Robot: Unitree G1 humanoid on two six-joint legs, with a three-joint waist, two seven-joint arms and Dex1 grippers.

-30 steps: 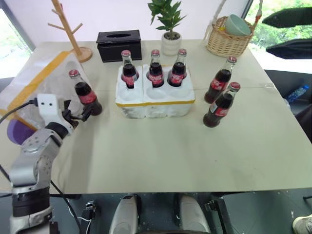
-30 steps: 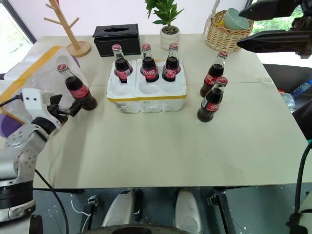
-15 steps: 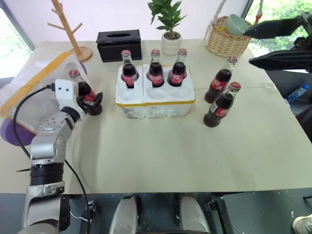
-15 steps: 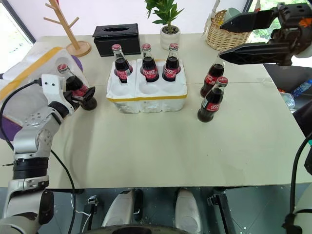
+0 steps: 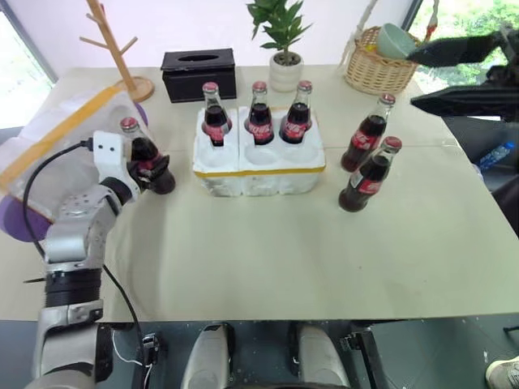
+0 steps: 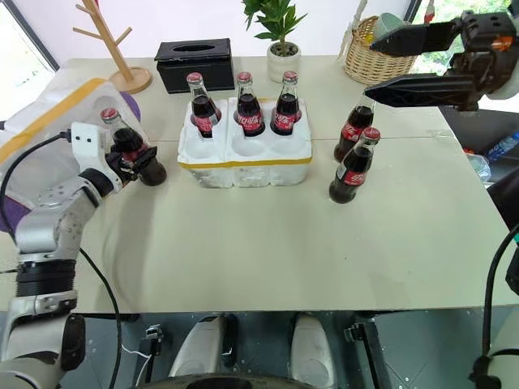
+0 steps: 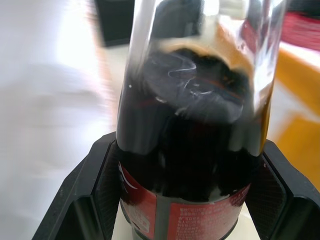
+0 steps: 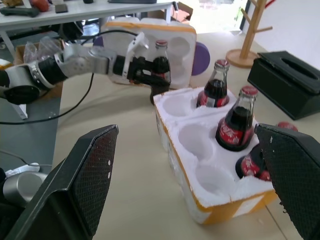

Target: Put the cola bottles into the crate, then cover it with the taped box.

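The left gripper will release the cola bottle in the crate's bare front hollow [image 5: 217, 156] closest to the taped box.
The crate [image 5: 259, 174] stands mid-table with a yellow band; three cola bottles [image 5: 259, 121] fill its back wells and the front wells are bare. Two more cola bottles [image 5: 365, 138] stand on the table to its right. A sixth cola bottle [image 5: 144, 154] stands left of the crate, and my left gripper [image 5: 154, 168] is shut on its lower body; both pads press its sides in the left wrist view [image 7: 182, 195]. My right gripper [image 6: 369, 71] hangs open, high above the right-hand bottles. The taped box [image 5: 57, 138] lies tilted at the table's left edge.
Along the back edge stand a wooden rack [image 5: 122, 49], a black tissue box [image 5: 199, 74], a potted plant [image 5: 284, 49] and a wicker basket [image 5: 381, 69] holding a green bowl. A purple object [image 5: 18, 220] sits by the taped box. The table's near half is bare.
My left gripper reached forward around the left bottle and closed on it; the bottle shifted slightly right. The right gripper came in from the right, still open.
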